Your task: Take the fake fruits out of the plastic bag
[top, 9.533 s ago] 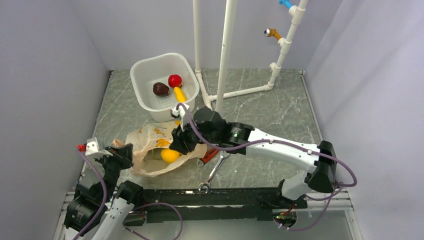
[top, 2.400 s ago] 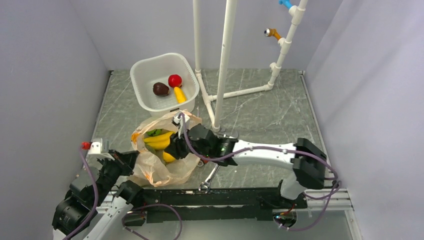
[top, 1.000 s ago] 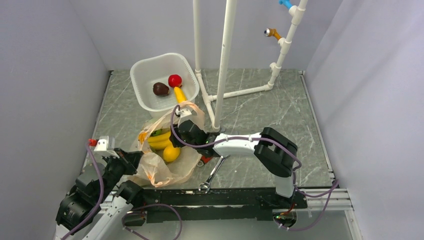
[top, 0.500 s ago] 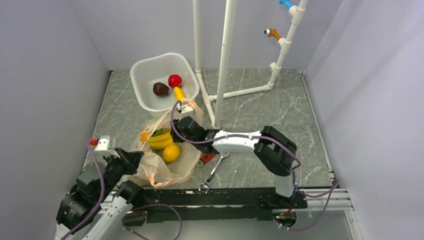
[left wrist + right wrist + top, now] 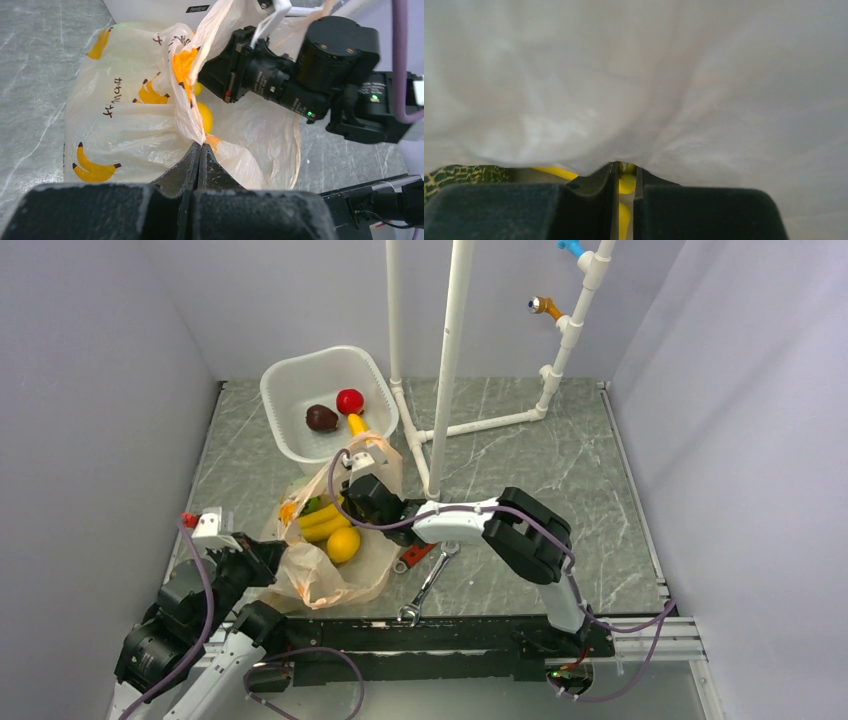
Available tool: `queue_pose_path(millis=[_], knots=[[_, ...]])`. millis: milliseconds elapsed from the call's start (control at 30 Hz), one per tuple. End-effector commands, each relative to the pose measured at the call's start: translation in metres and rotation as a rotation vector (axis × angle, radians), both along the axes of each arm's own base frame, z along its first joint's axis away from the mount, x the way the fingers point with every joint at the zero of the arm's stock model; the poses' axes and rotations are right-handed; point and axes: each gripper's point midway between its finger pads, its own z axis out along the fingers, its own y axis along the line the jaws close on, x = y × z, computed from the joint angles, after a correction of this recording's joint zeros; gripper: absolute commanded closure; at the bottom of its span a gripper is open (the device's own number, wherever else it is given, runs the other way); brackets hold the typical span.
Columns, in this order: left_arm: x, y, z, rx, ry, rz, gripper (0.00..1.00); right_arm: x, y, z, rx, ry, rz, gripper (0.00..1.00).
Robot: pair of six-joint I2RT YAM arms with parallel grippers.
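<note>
My right gripper is to place the yellow banana bunch in the white tub. It will let go across the yellow piece [image 5: 349, 435] at the side of the bag.
The plastic bag [image 5: 318, 570] lies open at the front left, its mouth facing up. Inside show the yellow banana bunch [image 5: 322, 523], the yellow-orange ball [image 5: 343, 544] and a green piece [image 5: 312, 505]. My left gripper [image 5: 262, 562] is shut on the bag's near rim [image 5: 192, 127], pinched at the tips [image 5: 200, 146]. My right gripper [image 5: 347, 510] is inside the bag at the bananas, and the bag's far rim stands lifted beside its wrist. In the right wrist view its jaws [image 5: 624, 170] are almost closed on the bananas' stem end, with yellow showing through the gap and a green dark-patterned piece [image 5: 456, 176] at the left.
A white tub [image 5: 290, 375] stands behind the bag and holds a red ball [image 5: 349, 401], a maroon fruit [image 5: 321, 418] and a yellow piece [image 5: 358, 427]. A wrench [image 5: 428, 585] and a red-handled tool [image 5: 412, 558] lie right of the bag. A white pipe frame [image 5: 447, 360] rises behind.
My right gripper has come down low and its arm has folded. The bag's far rim rose, baring the bananas and the ball. My left gripper keeps its hold.
</note>
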Motion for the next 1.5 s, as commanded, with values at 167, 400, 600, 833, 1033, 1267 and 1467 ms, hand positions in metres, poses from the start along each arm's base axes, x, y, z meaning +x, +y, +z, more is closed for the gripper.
queue_pose_path(millis=[167,400,600,833,1033,1267,1467], knots=[[0.016,0.012,0.011,0.006,-0.044,0.101,1.00,-0.064,0.002,0.102,0.101,-0.205,0.160,1.00],[0.032,-0.012,0.015,0.024,-0.151,-0.012,1.00,-0.068,-0.015,0.130,0.151,-0.268,0.157,1.00],[0.033,-0.009,0.018,0.043,-0.174,-0.002,1.00,-0.041,-0.018,0.166,0.136,-0.383,0.078,1.00],[0.039,0.006,0.028,0.120,-0.228,0.056,1.00,-0.007,-0.011,0.158,0.028,-0.348,-0.018,1.00],[0.030,-0.001,0.038,0.080,-0.301,0.000,1.00,-0.065,0.009,0.106,0.088,-0.135,0.245,1.00],[0.030,0.000,0.038,0.070,-0.310,0.008,1.00,-0.148,0.029,0.081,0.200,0.236,0.643,1.00],[0.037,-0.003,0.028,0.094,-0.252,0.010,1.00,-0.137,0.011,0.089,0.131,0.098,0.603,1.00]])
